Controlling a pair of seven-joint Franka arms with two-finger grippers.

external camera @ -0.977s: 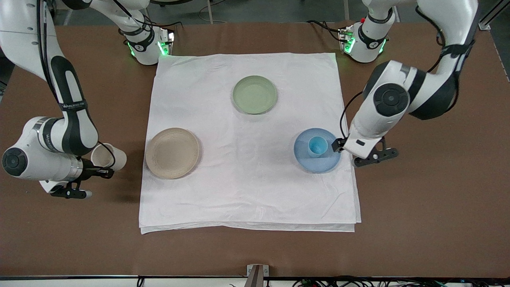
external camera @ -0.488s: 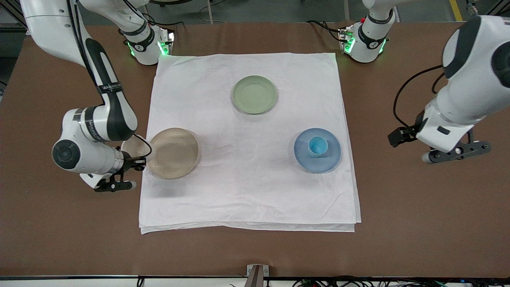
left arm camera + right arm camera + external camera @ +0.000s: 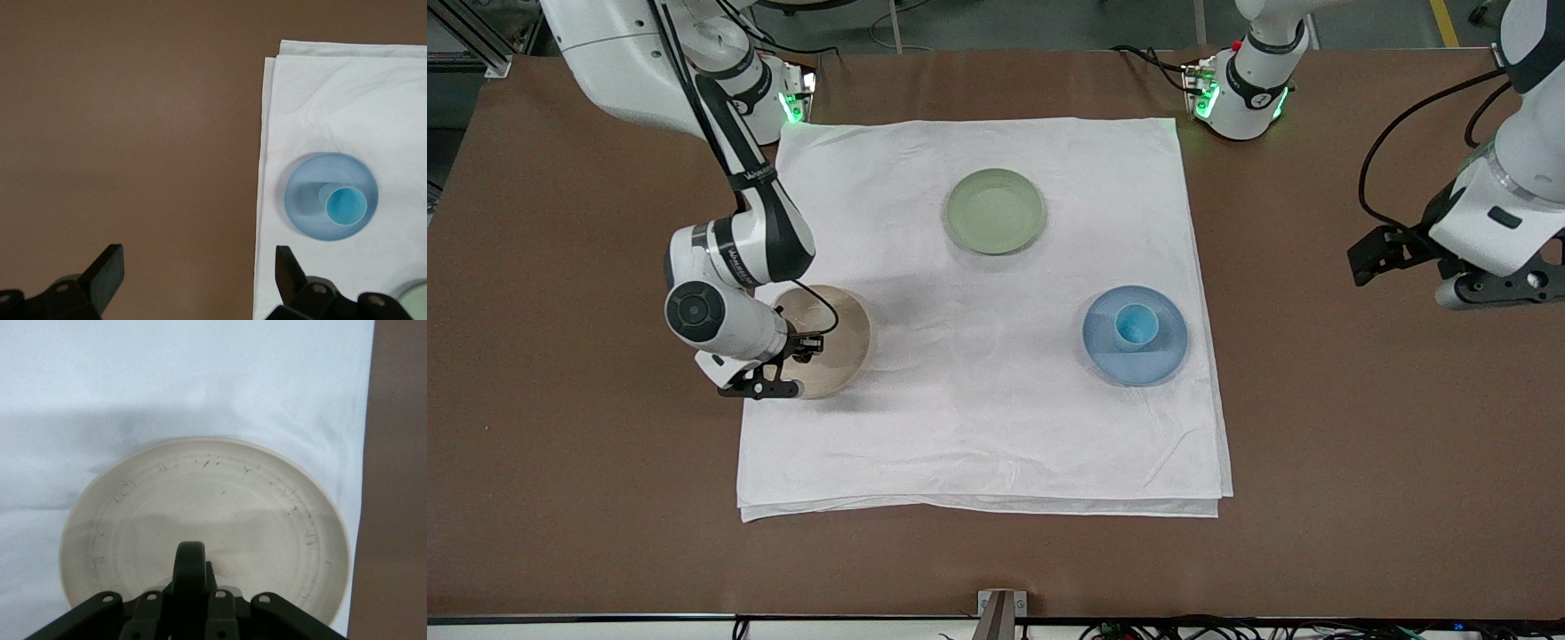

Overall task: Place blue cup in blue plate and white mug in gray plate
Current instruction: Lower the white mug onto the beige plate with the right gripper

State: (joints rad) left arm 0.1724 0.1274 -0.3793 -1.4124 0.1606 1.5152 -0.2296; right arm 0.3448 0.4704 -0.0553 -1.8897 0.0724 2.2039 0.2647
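The robot's right gripper should set the white mug down inside the gray plate's rim (image 3: pixel 805 320) (image 3: pixel 212 592), toward the robots' bases.
The blue cup (image 3: pixel 1136 324) stands upright in the blue plate (image 3: pixel 1138 366) on the white cloth; both show in the left wrist view, cup (image 3: pixel 345 205) and plate (image 3: pixel 303 200). My right gripper (image 3: pixel 798 343) is shut on the white mug (image 3: pixel 799 316) by its dark handle (image 3: pixel 190 573) and holds it over the gray plate (image 3: pixel 847 342), a sandy plate that fills the right wrist view (image 3: pixel 253 513). The mug's body is hidden in that view. My left gripper (image 3: pixel 1494 286) is open and empty over the bare brown table at the left arm's end (image 3: pixel 200 270).
A pale green plate (image 3: pixel 995 212) lies on the white cloth (image 3: pixel 978 427), nearer the robots' bases than the other plates; its rim shows in the left wrist view (image 3: pixel 415 293). Brown tabletop (image 3: pixel 1360 427) surrounds the cloth.
My right gripper has carried the white mug from over the brown table to over the gray plate. My left gripper has drawn away from the blue plate toward its end of the table.
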